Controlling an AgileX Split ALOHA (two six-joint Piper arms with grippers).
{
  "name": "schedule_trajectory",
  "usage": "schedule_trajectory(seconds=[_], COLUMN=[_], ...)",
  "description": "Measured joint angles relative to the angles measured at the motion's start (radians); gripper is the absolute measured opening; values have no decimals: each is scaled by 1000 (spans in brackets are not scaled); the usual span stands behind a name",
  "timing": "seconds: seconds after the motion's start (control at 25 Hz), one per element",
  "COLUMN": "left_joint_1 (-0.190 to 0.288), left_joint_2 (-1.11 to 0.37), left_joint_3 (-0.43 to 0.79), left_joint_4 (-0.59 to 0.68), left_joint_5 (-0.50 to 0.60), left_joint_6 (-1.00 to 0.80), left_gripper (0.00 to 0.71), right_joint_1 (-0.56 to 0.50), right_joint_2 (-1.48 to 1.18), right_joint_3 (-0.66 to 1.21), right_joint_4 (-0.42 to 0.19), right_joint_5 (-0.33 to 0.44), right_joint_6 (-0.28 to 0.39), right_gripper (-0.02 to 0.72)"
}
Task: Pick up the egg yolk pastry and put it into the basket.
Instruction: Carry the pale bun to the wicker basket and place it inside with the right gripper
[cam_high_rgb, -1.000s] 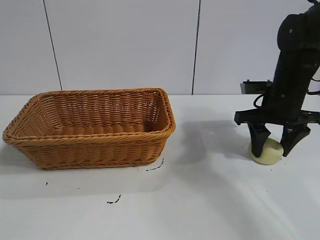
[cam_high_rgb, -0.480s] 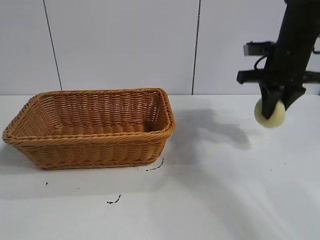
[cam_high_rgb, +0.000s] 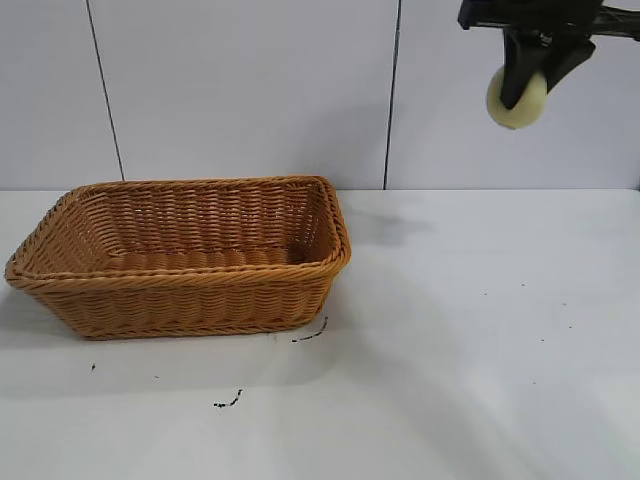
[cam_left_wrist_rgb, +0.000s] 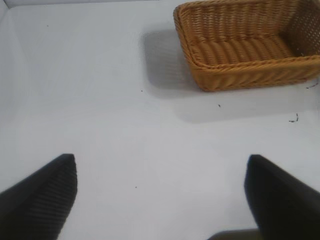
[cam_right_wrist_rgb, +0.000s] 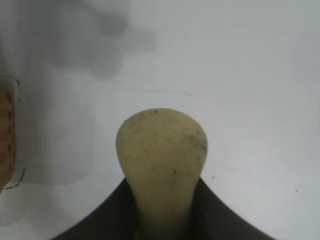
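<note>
Next, I release the egg yolk pastry, now hanging high above the table, from my right gripper around the middle of the basket's bottom (cam_high_rgb: 199, 249), just behind the front rim.
The pale cream-yellow egg yolk pastry (cam_high_rgb: 516, 98) hangs high above the table at the upper right, pinched between the black fingers of my right gripper (cam_high_rgb: 530, 80). In the right wrist view the pastry (cam_right_wrist_rgb: 161, 150) bulges out past the two fingers, squeezed at its waist. The orange-brown wicker basket (cam_high_rgb: 180, 290) stands on the table at the left, and nothing shows inside it. It also appears far off in the left wrist view, where the basket (cam_left_wrist_rgb: 250, 75) lies beyond my open left gripper (cam_left_wrist_rgb: 162, 165), which holds nothing.
The white table (cam_high_rgb: 460, 350) carries only a few small dark marks (cam_high_rgb: 228, 402) in front of the basket. A panelled white wall rises behind. The basket's edge (cam_right_wrist_rgb: 6, 140) shows at one side of the right wrist view.
My right gripper has risen from the table surface to the top of the exterior view, carrying the pastry up and slightly left. The basket has not moved.
</note>
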Motion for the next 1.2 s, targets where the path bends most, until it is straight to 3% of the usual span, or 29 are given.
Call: schedule_trajectory(seconds=[0.32,0.48,0.8,0.92,1.04,1.2], left_joint_1=[0,0,0,0,0,0], left_joint_2=[0,0,0,0,0,0], left_joint_3=[0,0,0,0,0,0], left_joint_4=[0,0,0,0,0,0], left_joint_5=[0,0,0,0,0,0], left_joint_6=[0,0,0,0,0,0], left_gripper=[693,693,693,693,693,693], right_joint_1=[238,324,368,366,366,366], right_joint_2=[169,262,445,487,490,462], right_joint_3=[-199,-232,-234,-234,-233,-235], right_joint_4=[-27,-27,-47,-61,-62,-64], right_joint_5=[-14,-82,-247,-263,-265,-268], right_joint_6=[0,0,-5,-7,-7,-7], right_gripper=[157,157,157,169,281,582])
